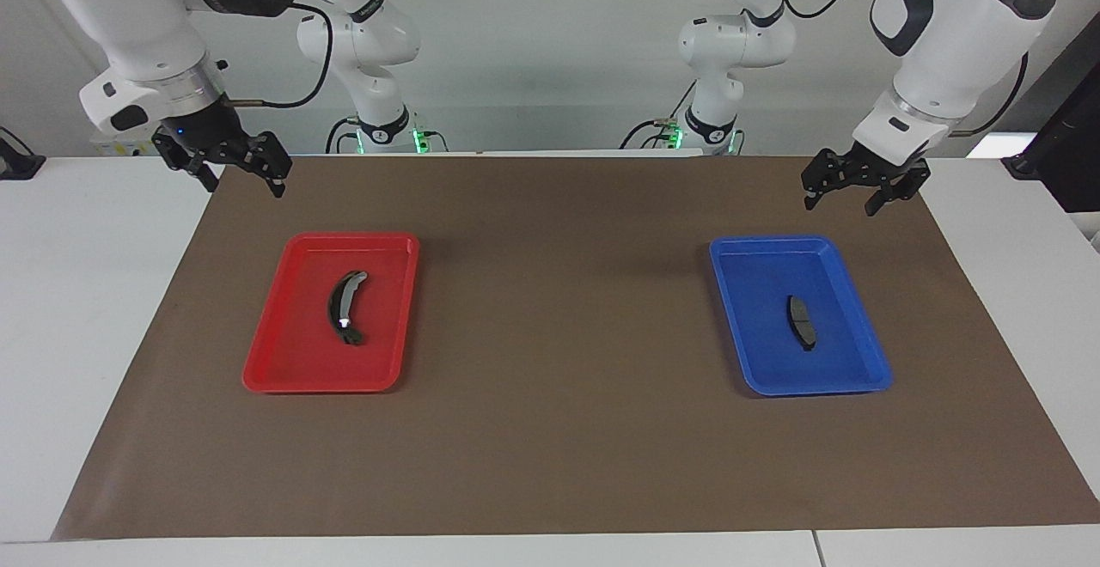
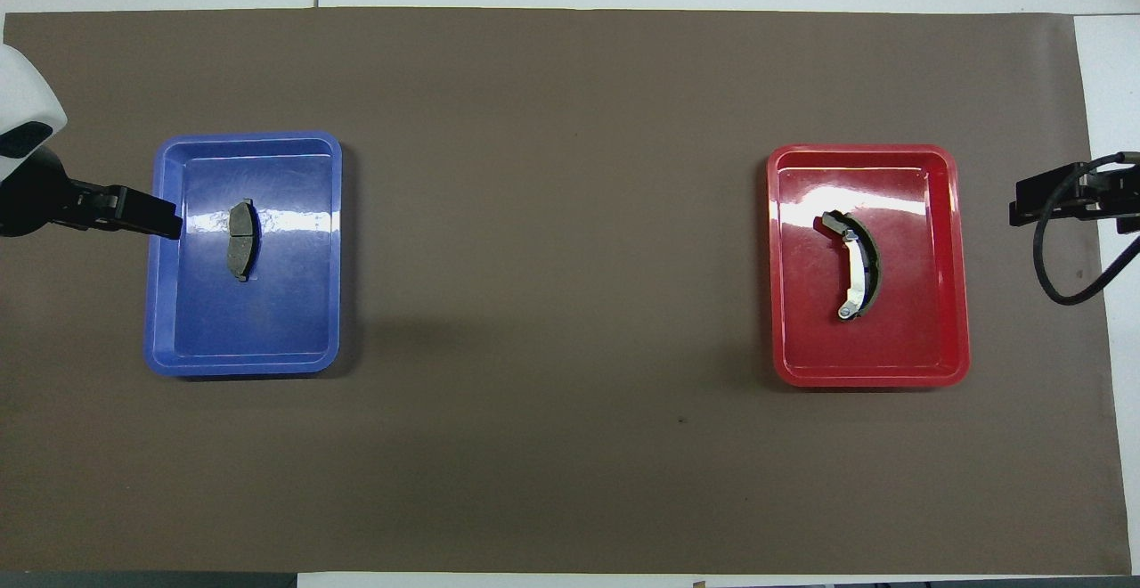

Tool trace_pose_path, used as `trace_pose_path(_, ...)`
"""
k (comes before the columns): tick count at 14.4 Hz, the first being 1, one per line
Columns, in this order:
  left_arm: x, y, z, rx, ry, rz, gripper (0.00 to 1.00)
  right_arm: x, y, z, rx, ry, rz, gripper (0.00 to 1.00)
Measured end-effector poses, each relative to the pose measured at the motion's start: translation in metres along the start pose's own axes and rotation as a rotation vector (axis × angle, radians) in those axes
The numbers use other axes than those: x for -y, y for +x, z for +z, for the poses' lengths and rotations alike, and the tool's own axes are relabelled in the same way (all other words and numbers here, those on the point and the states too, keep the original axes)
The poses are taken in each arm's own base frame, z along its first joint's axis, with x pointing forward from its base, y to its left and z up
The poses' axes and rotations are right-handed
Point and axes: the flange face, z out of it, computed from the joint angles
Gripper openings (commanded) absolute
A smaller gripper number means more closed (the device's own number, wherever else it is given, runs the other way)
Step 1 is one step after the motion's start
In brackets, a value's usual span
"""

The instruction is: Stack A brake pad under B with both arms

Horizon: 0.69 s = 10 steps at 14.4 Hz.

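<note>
My left gripper is going to close on the middle of the A brake pad (image 2: pixel 245 233) that lies in the blue tray, between the A brake pad's two ends.
The A brake pad (image 1: pixel 800 321) (image 2: pixel 240 240) is a short flat dark-grey pad lying in the blue tray (image 1: pixel 765 344) (image 2: pixel 267 330) toward the left arm's end of the table. B (image 1: pixel 346 307) (image 2: pixel 857 265) is the longer curved black piece with a silvery end, lying in the red tray (image 1: pixel 301 352) (image 2: pixel 917 330) toward the right arm's end. My left gripper (image 1: pixel 842 202) (image 2: pixel 165 218) is open and empty, up in the air by the blue tray's outer edge. My right gripper (image 1: pixel 243 185) (image 2: pixel 1020 207) is open and empty, up in the air off the red tray's outer side.
A brown mat (image 1: pixel 559 335) (image 2: pixel 552 303) covers most of the white table (image 1: pixel 86 292); both trays sit on it, wide apart. A black cable (image 2: pixel 1060 276) loops beside the right gripper.
</note>
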Motion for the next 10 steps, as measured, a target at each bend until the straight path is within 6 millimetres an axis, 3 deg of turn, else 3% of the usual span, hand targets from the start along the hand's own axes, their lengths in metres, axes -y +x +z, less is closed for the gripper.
trace_pose_path(7,0.0,0.0,0.005,0.001,0.0,-0.015,0.98,0.0,0.0,0.0,0.0,0.0,0.0,1.0)
trace_pose_path(10,0.001,0.003,0.018,-0.019,0.002,-0.018,0.97,0.0,0.0,0.0,0.0,0.0,-0.001,1.0)
